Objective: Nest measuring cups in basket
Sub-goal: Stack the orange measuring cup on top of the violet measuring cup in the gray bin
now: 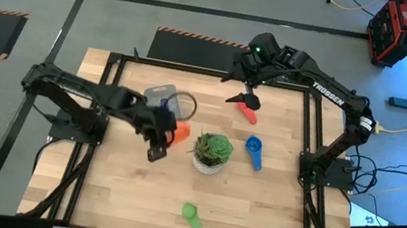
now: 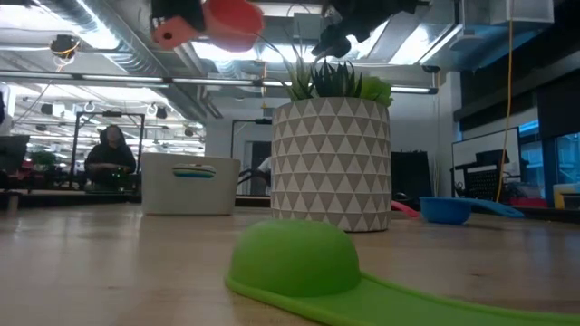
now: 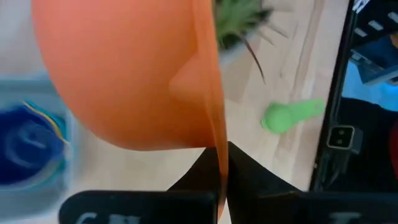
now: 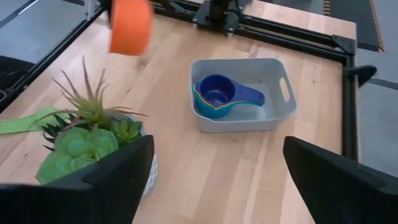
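The robot's right gripper will next grab the bowl's free rim [image 1: 187,130] [image 4: 129,50] on the orange measuring cup, across from the cup's handle that the left gripper pinches.
My left gripper [image 1: 168,131] is shut on an orange measuring cup [image 1: 181,132], held high above the table between the basket [image 1: 163,99] and a potted plant. The orange cup [image 2: 231,23] shows near the top of the low view. Nested cups lie in the basket [image 4: 242,93], with a blue one [image 4: 217,93] uppermost. A red cup [image 1: 247,113], a blue cup [image 1: 253,151] and a green cup [image 1: 193,219] lie on the table. My right gripper [image 4: 217,180] hangs open above the red cup at the far side, touching nothing. My left gripper pinches the orange cup's flat handle [image 3: 219,163] between its two fingers, the handle seen edge-on in the left wrist view. The fingers slant downward from the table's left. The bowl [image 3: 124,74] sticks out beyond the fingertips, and the whole cup is lifted clear of the table.
A white patterned pot with a green plant [image 1: 212,152] stands mid-table, right beside the held cup. A black metal frame [image 1: 307,130] runs along the table's edges. Bare wood lies between the plant and the near edge, apart from the green cup [image 2: 299,263].
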{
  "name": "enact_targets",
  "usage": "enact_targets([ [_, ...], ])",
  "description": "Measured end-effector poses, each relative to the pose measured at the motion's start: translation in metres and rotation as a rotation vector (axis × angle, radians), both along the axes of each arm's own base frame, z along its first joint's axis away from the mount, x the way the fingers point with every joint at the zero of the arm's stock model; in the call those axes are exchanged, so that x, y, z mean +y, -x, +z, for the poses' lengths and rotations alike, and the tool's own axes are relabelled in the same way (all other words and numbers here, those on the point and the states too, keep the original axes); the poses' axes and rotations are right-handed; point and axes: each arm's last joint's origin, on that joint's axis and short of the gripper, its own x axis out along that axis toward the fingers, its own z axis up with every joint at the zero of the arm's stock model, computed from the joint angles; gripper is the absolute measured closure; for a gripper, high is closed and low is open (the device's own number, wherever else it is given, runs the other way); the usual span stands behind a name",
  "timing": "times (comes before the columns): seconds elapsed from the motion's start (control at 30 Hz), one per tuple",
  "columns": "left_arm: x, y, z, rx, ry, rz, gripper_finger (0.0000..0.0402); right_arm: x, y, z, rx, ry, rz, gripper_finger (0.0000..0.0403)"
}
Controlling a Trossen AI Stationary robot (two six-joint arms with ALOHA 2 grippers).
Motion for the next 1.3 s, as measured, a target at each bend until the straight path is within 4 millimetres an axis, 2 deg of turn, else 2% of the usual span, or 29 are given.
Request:
enact_targets([
  [0.13,0.024,0.006,0.006,-0.025,-0.038,-0.027,0.0400,0.006,-0.006,0.002,-0.033,0.017,0.024,0.0042],
  [0.47,0.080,0.008,0.003,-0.031,-0.148,-0.047,0.0400,0.023,-0.020,0.009,-0.125,0.062,0.083,0.0042],
  [0.63,0.101,0.010,0.003,-0.046,-0.198,-0.072,0.0400,0.031,-0.025,0.012,-0.165,0.080,0.108,0.0042],
  [0.97,0.117,0.015,0.004,-0.090,-0.248,-0.200,0.0400,0.040,-0.036,0.017,-0.224,0.118,0.092,0.0042],
  [1.17,0.122,0.008,0.001,-0.106,-0.269,-0.196,0.0399,0.045,-0.055,0.010,-0.257,0.062,0.060,0.0042],
  [1.3,0.124,0.001,-0.004,-0.107,-0.275,-0.192,0.0400,0.049,-0.069,0.002,-0.254,0.128,-0.002,0.0042],
])
